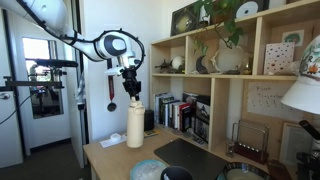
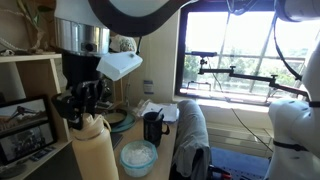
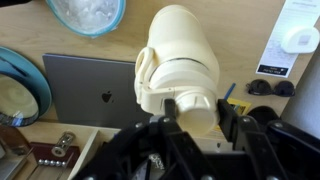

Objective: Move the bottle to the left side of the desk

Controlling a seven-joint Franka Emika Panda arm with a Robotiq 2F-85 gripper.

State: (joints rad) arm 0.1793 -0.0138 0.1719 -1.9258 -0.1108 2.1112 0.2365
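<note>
Next, my gripper sets the bottle down and lets go of it on the bare wooden desk (image 1: 126, 163) (image 3: 197, 18) next to the pale blue bowl.
The cream-white bottle (image 1: 135, 125) is held upright in the air above the light wooden desk (image 1: 108, 160), near its end away from the shelf unit. It shows in both exterior views and from above in the wrist view (image 3: 180, 55). My gripper (image 1: 131, 88) is directly over it, and the two fingers (image 3: 195, 115) sit on either side of the bottle's neck and cap and appear to touch it. In an exterior view the gripper (image 2: 82, 105) covers the bottle's top.
A closed grey laptop (image 3: 90, 85) lies on the desk beside the bottle. A pale blue bowl (image 3: 85, 12), a blue plate (image 3: 15, 90) and a black mug (image 2: 153, 128) stand nearby. The tall shelf unit (image 1: 240, 80) and a white lampshade (image 1: 305, 95) stand beyond.
</note>
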